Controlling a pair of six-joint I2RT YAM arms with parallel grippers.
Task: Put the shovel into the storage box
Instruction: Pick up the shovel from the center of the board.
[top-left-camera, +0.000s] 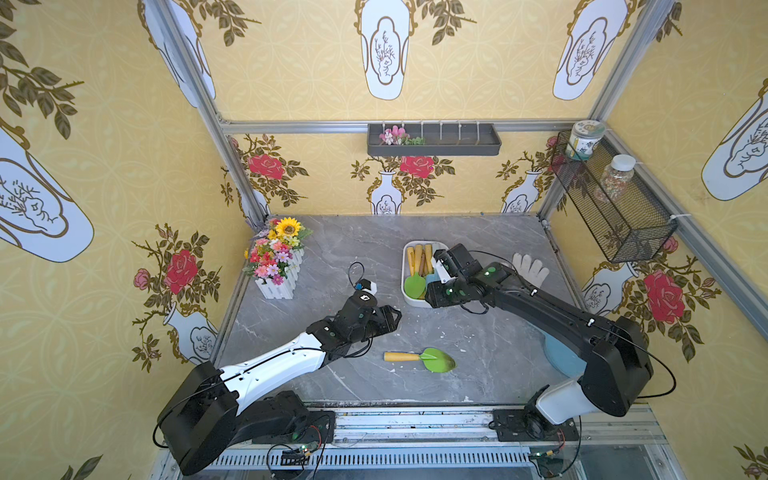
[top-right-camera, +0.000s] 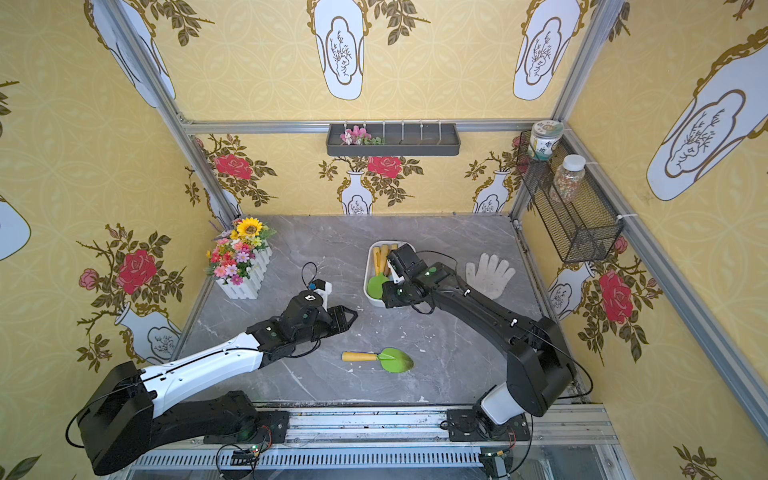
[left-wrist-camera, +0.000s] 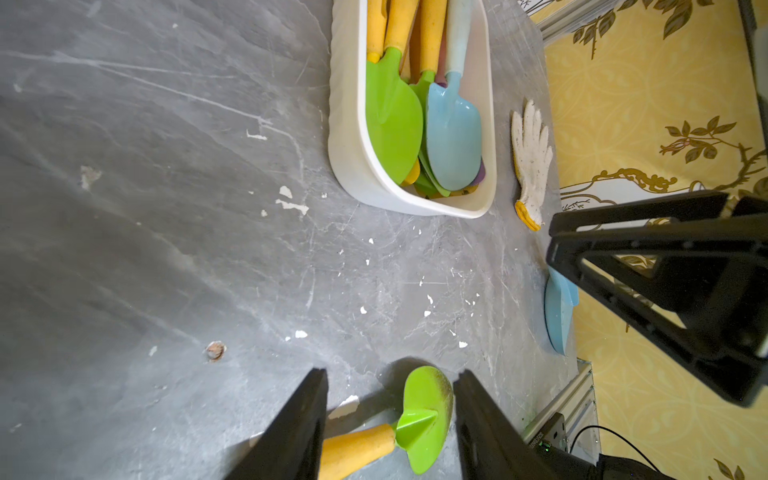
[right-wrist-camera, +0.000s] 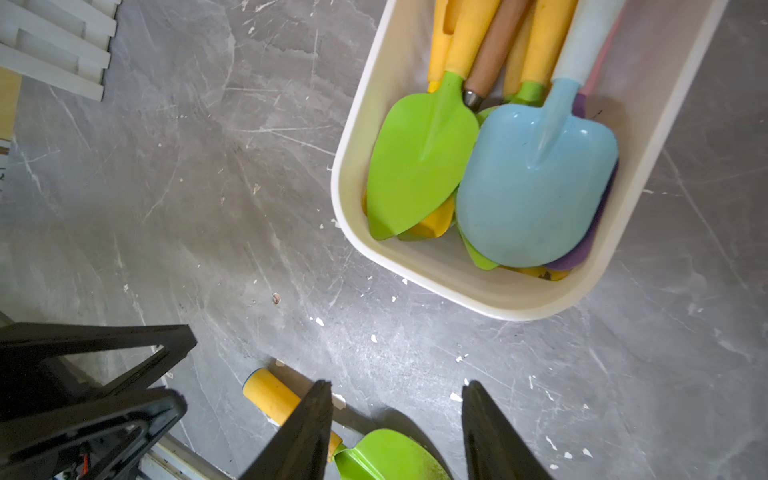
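The robot's left gripper should close on the yellow handle's end (top-left-camera: 414, 357) (left-wrist-camera: 385, 440) next to the green blade of the shovel that lies on the table.
A shovel (top-left-camera: 419, 358) (top-right-camera: 376, 359) with a green blade and yellow handle lies flat on the grey table near the front. The white storage box (top-left-camera: 406, 286) (top-right-camera: 368, 291) (left-wrist-camera: 353, 166) (right-wrist-camera: 457, 286) stands behind it and holds several shovels. My left gripper (top-left-camera: 392, 318) (top-right-camera: 349, 318) (left-wrist-camera: 390, 372) hovers left of the box, open and empty; the lying shovel (left-wrist-camera: 424, 415) shows past its fingers. My right gripper (top-left-camera: 436, 293) (top-right-camera: 390, 297) (right-wrist-camera: 397, 399) hangs over the box's near end, open, nothing between its fingers. The shovel (right-wrist-camera: 386, 457) shows beyond them.
A white work glove (top-left-camera: 530, 268) (left-wrist-camera: 532, 162) lies right of the box. A light blue blade (top-left-camera: 561, 357) (left-wrist-camera: 559, 311) rests under the right arm. A flower planter (top-left-camera: 278, 262) stands back left. A dark grey tray (top-left-camera: 434, 139) and a wire basket (top-left-camera: 611, 199) hang on the walls.
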